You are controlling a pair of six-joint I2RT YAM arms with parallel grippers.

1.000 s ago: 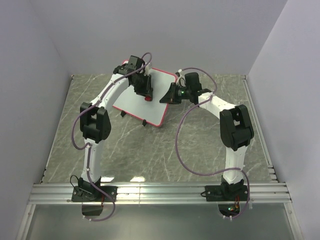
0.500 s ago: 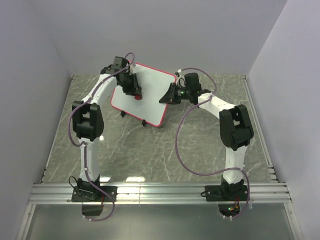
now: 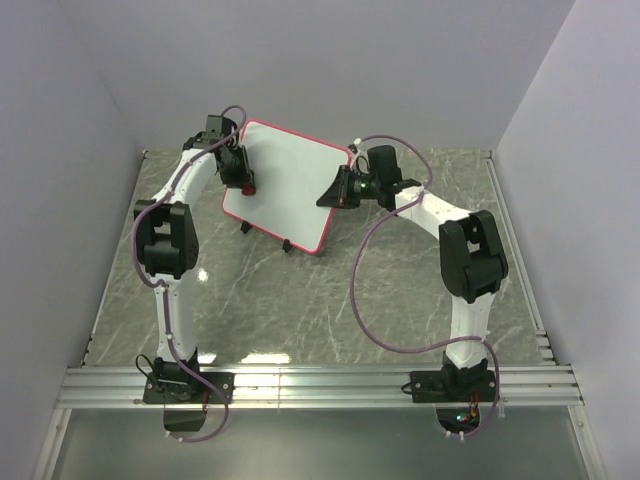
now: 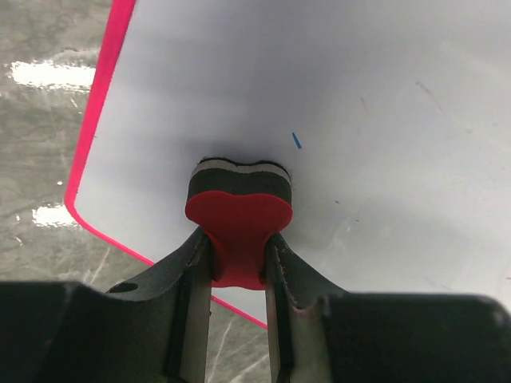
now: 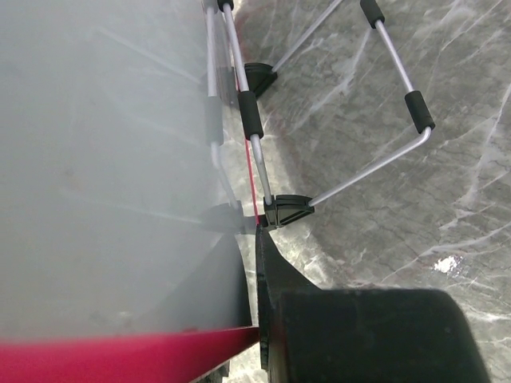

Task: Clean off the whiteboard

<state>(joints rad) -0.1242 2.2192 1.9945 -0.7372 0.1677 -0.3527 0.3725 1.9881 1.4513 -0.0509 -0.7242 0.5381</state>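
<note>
Next, my left gripper lets go of the red eraser, which will set it free on the grey table (image 3: 230, 295) between the whiteboard and the metal rail.
The whiteboard (image 3: 290, 190), white with a thin red frame and two small black feet, stands tilted at the back of the table. My left gripper (image 3: 245, 183) is shut on the small red eraser (image 4: 239, 219) and presses its dark pad against the board's left part, near the left edge. A short blue mark (image 4: 296, 140) shows just above the eraser in the left wrist view. My right gripper (image 3: 335, 192) is shut on the board's right edge (image 5: 128, 347); one finger (image 5: 267, 279) lies against the back side, by the wire stand (image 5: 375, 171).
The grey marble table (image 3: 300, 300) spreads in front of the board. Pale walls close in on the left, back and right. A metal rail (image 3: 320, 385) runs along the near edge by the arm bases.
My left gripper has slid the eraser leftward and down across the board, from its middle to its left part. The right gripper has held the board's right edge, and the board stands tilted as before.
</note>
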